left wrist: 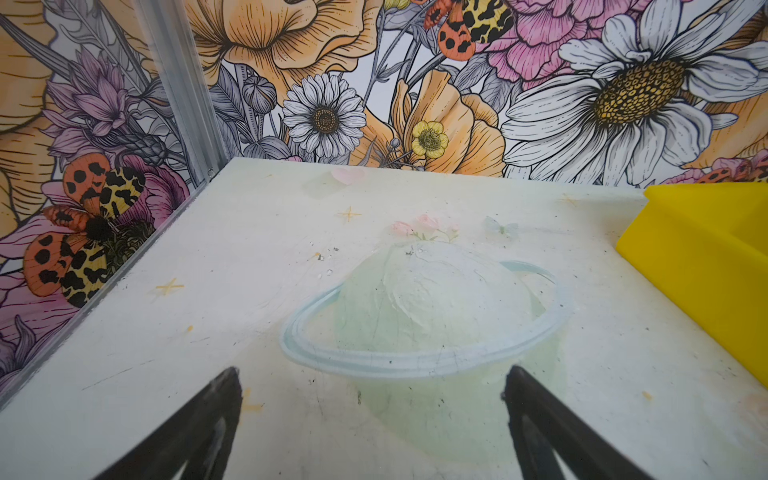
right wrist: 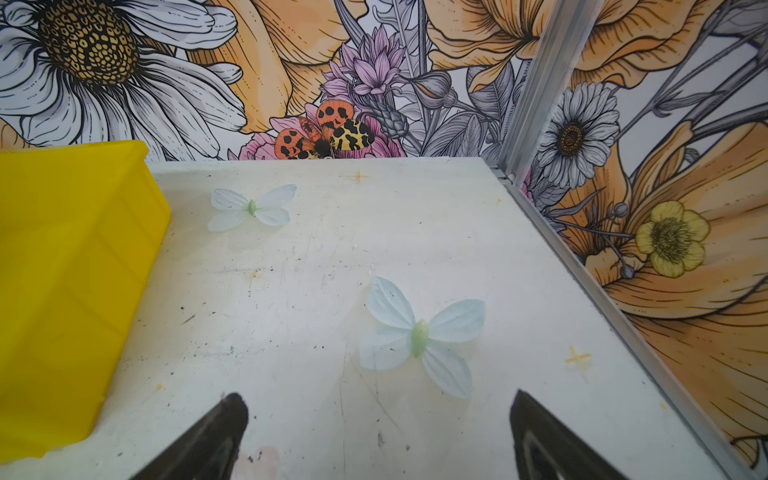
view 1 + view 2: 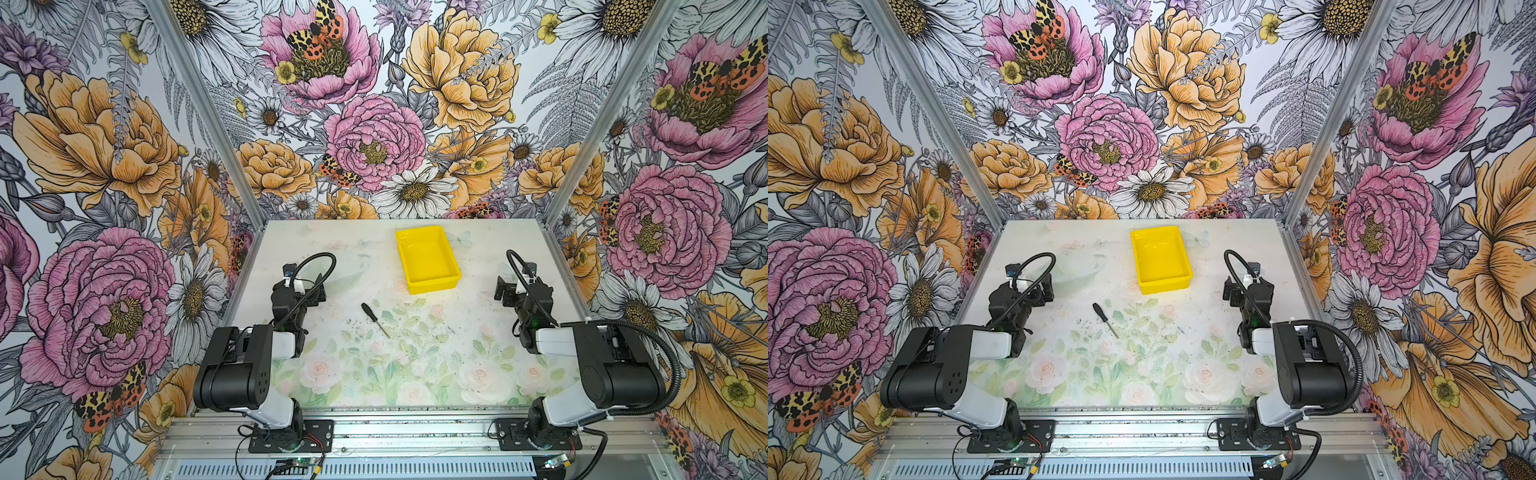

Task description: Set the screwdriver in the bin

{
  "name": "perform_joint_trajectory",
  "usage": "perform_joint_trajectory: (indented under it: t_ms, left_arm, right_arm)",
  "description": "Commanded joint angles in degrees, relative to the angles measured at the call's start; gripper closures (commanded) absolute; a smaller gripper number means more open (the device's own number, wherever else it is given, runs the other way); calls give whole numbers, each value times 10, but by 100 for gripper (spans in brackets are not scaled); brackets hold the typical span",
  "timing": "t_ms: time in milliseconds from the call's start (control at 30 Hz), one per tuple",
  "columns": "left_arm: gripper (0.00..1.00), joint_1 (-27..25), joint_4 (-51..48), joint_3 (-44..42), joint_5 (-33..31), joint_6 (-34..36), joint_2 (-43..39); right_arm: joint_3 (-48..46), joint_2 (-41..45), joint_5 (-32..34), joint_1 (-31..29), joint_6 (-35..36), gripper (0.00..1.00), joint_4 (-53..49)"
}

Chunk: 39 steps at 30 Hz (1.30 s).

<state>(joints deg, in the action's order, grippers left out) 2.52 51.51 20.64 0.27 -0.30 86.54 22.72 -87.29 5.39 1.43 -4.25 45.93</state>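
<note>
I will bring my left gripper closed on the screwdriver, gripping it around the front half of its black handle (image 3: 372, 315), close to the thin metal part.
The screwdriver (image 3: 375, 320) (image 3: 1105, 320), black-handled with a thin metal shaft, lies flat near the middle of the table, handle toward the back, and nothing touches it. The yellow bin (image 3: 434, 284) (image 3: 1165, 286) stands empty behind it, slightly to the right; one corner shows in the left wrist view (image 1: 698, 266) and a side wall in the right wrist view (image 2: 62, 270). My left gripper (image 3: 309, 286) (image 3: 1038, 286) (image 1: 372, 382) hovers open to the screwdriver's left. At the bin's right, my right gripper (image 3: 509, 289) (image 3: 1233, 291) (image 2: 378, 405) is open and holds nothing.
A faint pale-green ringed round shape (image 1: 424, 316) lies on the table just ahead of the left gripper. Pale butterfly figures (image 2: 419, 336) lie on the table ahead of the right gripper. Floral walls with aluminium posts (image 3: 249, 208) close in the table on three sides.
</note>
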Motion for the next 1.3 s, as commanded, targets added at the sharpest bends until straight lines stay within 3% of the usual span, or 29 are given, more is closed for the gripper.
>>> perform_joint_trajectory:
  t_ms: [0, 167, 300, 433, 533, 733, 833, 1100, 1167, 1267]
  left_arm:
    - [1, 15, -23, -6, -19, -22, -58]
    - [1, 7, -193, 38, -26, -27, -110]
    - [2, -15, -331, 80, -93, -14, -144]
    - [1, -32, -386, 93, -141, -29, -180]
    - [1, -53, -409, 99, -156, -44, -188]
    - [1, -55, -498, 113, -143, -78, -233]
    - [1, -52, -572, 133, -127, -129, -268]
    - [1, -70, -821, 249, -77, -208, -298]
    - [1, -72, -852, 258, -50, -217, -304]
    - [1, -94, -886, 258, -62, -262, -321]
  right_arm:
    - [7, 41, 30, -2, -15, 0, -19]
    - [22, 127, 34, -5, -30, 0, -140]
    - [61, 207, 58, -18, -64, 1, -304]
    - [101, 263, 72, -35, -89, 0, -457]
    - [101, 308, 91, -55, -104, 1, -517]
    - [82, 412, 89, -82, -137, 0, -617]
    - [80, 448, 81, -83, -159, 0, -669]
    - [130, 438, 21, -84, -198, 1, -786]
    - [147, 418, 10, -84, -202, 0, -800]
    - [177, 382, -7, -84, -204, 1, -820]
